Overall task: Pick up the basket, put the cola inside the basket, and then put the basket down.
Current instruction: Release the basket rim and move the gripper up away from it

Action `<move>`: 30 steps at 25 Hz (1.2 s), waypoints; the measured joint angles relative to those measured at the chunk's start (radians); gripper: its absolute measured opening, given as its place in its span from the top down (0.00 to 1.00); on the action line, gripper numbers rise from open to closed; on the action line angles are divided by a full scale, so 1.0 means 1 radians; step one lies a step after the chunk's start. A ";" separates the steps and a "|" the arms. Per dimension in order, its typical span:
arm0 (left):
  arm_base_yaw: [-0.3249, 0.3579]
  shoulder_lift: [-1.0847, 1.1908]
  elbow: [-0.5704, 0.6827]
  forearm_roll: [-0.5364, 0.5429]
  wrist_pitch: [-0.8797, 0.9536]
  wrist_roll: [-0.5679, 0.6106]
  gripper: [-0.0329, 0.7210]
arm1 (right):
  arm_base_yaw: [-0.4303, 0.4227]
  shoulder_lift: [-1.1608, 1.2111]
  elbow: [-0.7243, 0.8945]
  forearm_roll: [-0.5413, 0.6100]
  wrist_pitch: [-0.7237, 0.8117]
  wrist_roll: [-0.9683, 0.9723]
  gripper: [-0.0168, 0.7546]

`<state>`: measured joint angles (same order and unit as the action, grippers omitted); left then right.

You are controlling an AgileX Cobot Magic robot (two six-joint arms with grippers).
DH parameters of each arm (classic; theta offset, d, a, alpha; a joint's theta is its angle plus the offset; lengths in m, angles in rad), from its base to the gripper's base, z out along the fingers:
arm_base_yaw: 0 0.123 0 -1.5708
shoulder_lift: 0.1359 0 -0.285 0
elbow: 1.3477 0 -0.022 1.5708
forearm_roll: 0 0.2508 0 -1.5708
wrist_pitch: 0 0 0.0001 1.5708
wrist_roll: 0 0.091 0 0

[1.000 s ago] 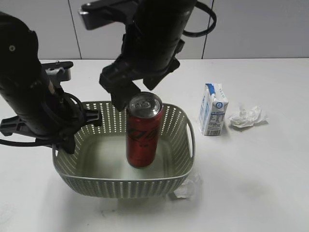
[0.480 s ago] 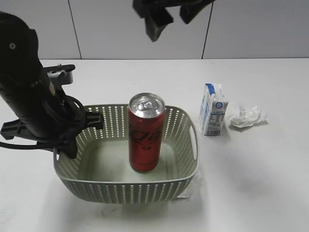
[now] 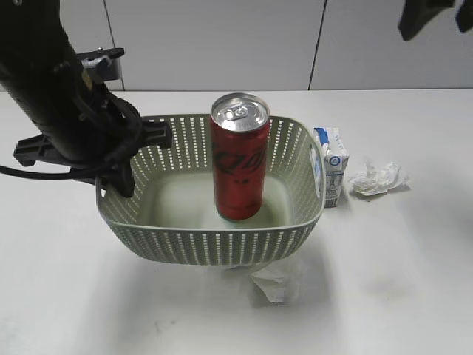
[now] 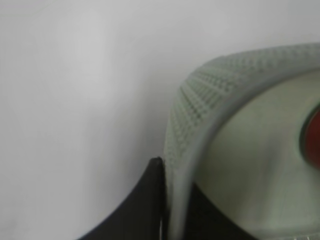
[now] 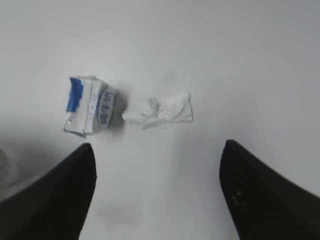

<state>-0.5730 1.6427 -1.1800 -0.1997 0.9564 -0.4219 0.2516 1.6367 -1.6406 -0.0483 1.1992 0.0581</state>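
Note:
The basket will go down on the white table (image 3: 229, 164) from my left gripper, close beside the milk carton and behind the crumpled scrap.
The pale sage-green basket (image 3: 214, 248) hangs above the white table, lifted and tilted, with the red cola can (image 3: 239, 159) standing upright inside it. My left gripper (image 3: 118, 188) is shut on the basket's left wall; the left wrist view shows its black fingers (image 4: 172, 210) pinching the slotted rim (image 4: 195, 110), with a sliver of the red can (image 4: 312, 137) at the right edge. My right gripper (image 5: 157, 165) is open and empty, high over the table; its fingers show at the top right of the exterior view (image 3: 436, 15).
A blue-and-white milk carton (image 3: 332, 174) stands just right of the basket, also in the right wrist view (image 5: 90, 106). A crumpled white paper (image 3: 378, 179) lies beside it (image 5: 159, 110). Another crumpled scrap (image 3: 277, 281) lies under the basket's front right corner.
The left arm has raised the basket with the can in it, up and to the right. The right gripper let go of the can and withdrew to the upper right.

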 joint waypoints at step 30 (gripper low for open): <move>0.144 0.602 -0.614 -0.043 0.116 0.210 0.96 | -0.016 -1.470 0.963 0.071 -0.010 0.008 0.21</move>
<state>-0.4289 2.2442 -1.7935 -0.2423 1.0722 -0.2121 0.2356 0.1672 -0.6772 0.0230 1.1887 0.0663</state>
